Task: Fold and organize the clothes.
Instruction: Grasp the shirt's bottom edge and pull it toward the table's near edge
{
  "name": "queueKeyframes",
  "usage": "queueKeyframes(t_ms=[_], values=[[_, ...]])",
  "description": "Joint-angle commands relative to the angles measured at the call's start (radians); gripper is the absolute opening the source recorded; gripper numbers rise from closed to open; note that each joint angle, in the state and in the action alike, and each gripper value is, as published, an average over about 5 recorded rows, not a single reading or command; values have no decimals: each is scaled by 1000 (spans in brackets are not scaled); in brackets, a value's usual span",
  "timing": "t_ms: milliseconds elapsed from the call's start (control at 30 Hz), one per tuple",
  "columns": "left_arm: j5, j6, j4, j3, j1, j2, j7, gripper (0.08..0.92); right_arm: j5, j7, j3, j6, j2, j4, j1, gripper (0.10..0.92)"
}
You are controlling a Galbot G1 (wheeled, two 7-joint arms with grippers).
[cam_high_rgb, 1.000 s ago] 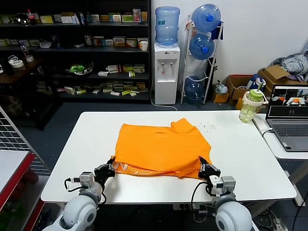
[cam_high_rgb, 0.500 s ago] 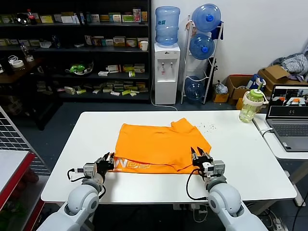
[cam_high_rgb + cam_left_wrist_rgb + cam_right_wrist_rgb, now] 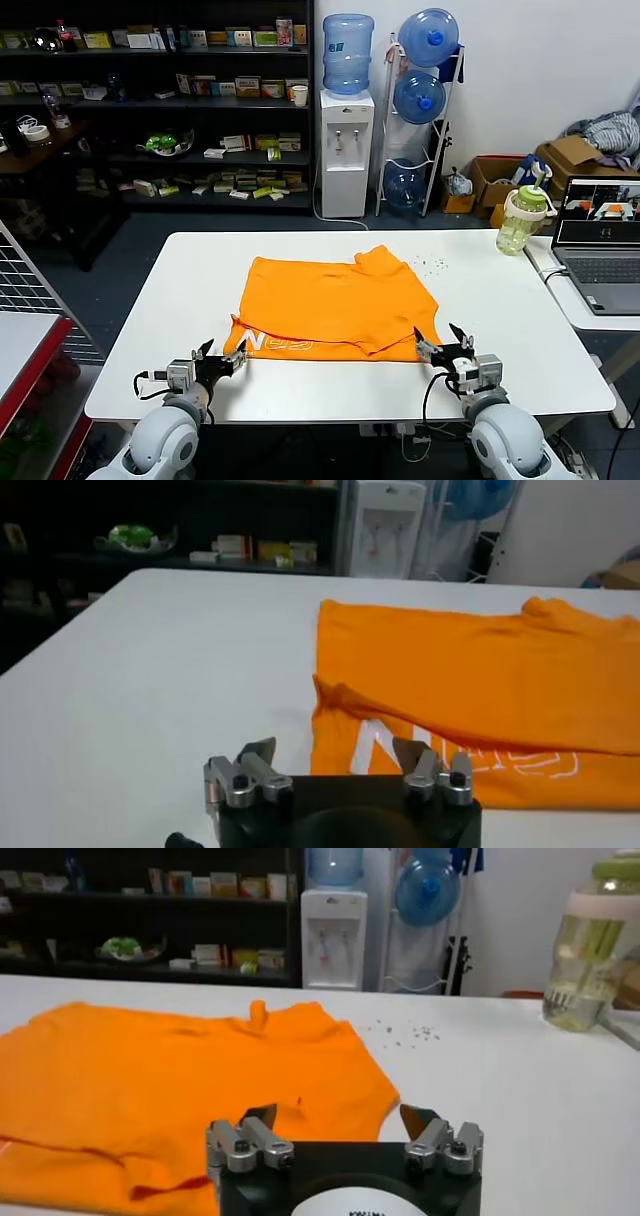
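Observation:
The orange T-shirt's side is bunched above its lettering, so the robot's left gripper should pinch the T-shirt's near corner (image 3: 320,764) and pull it toward the robot before taking the shirt's far edge.
The orange T-shirt (image 3: 335,305) lies folded on the white table (image 3: 500,300), with a strip of white lettering (image 3: 275,345) showing along its near edge. It also shows in the left wrist view (image 3: 470,690) and the right wrist view (image 3: 170,1078). My left gripper (image 3: 222,360) is open and empty, just off the shirt's near left corner. My right gripper (image 3: 442,345) is open and empty, just off the shirt's near right corner. Both sit low over the table near its front edge.
A green-lidded drink bottle (image 3: 522,220) stands at the table's far right corner. An open laptop (image 3: 600,245) sits on a side table to the right. Shelves, a water dispenser (image 3: 345,150) and water bottles stand behind.
Both grippers let go of the shirt's near edge and opened. They drew back toward the front edge. The shirt's near edge now lies flat with the lettering showing.

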State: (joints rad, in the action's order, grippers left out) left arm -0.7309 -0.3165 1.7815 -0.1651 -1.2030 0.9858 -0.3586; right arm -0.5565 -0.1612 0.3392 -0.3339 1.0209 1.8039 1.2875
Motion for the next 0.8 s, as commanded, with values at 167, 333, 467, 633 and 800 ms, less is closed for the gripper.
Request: queueKeyframes(t_ms=[167,333,467,633,800], values=[[-37,-4,-3,-4,-20,13,23,822,-33,61,42,-6,-15,-28,51,823],[-38,-4,-16,1,-3,17,24,823,-49,60,33,-19,-2,-39,37,822],[-36,-4,-30,8,9,22,20,823,-56,59,24,-30,6,-42,30,777],[-33,-4,-45,14,17,27,14,817,-69,43,17,-49,11,-49,20,643],[-28,-3,-50,16,17,29,14,706,-87,30,19,-57,7,-46,19,496]])
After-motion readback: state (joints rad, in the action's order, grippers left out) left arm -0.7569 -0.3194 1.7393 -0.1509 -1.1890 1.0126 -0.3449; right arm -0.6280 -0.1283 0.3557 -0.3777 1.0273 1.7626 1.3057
